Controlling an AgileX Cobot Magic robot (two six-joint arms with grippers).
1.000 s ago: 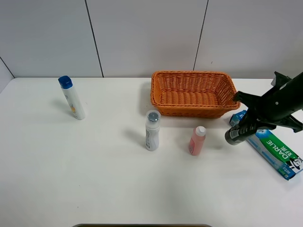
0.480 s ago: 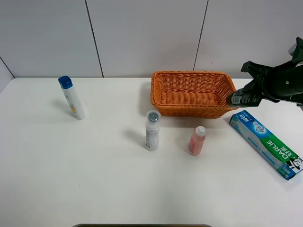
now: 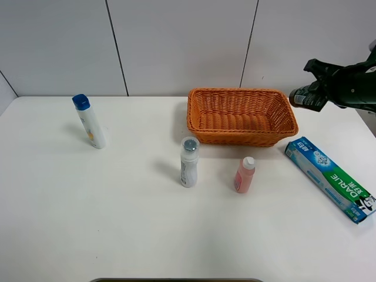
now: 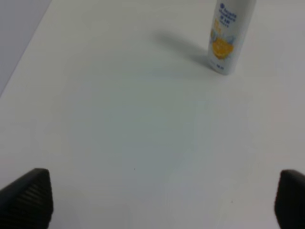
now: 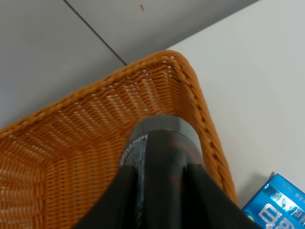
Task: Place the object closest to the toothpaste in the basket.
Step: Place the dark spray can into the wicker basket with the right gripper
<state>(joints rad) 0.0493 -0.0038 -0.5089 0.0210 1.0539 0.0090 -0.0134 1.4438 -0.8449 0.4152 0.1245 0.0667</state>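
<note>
My right gripper is set to release the dark bottle, held in the air just beyond the basket. It will let the bottle go inside the orange basket's end (image 3: 265, 118) that is nearest the toothpaste box.
My right gripper (image 3: 317, 94) is shut on a dark bottle with a grey end (image 3: 301, 97) and holds it in the air just beyond the right end of the orange wicker basket (image 3: 241, 138). In the right wrist view the dark bottle (image 5: 159, 143) sits between my fingers above the basket's right rim (image 5: 190, 86), with a corner of the toothpaste box (image 5: 281, 205) beside it. The blue-green toothpaste box (image 3: 330, 178) lies flat on the table to the right of the basket. My left gripper (image 4: 159, 198) is open and empty above bare table; it is not in the exterior high view.
A pink bottle (image 3: 244, 174) and a white bottle with a grey cap (image 3: 188, 162) stand in front of the basket. A white bottle with a blue cap (image 3: 89, 121) stands at the far left, also in the left wrist view (image 4: 229, 36).
My right gripper has lifted the dark bottle from the table beside the toothpaste box, up and back to the basket's right end.
</note>
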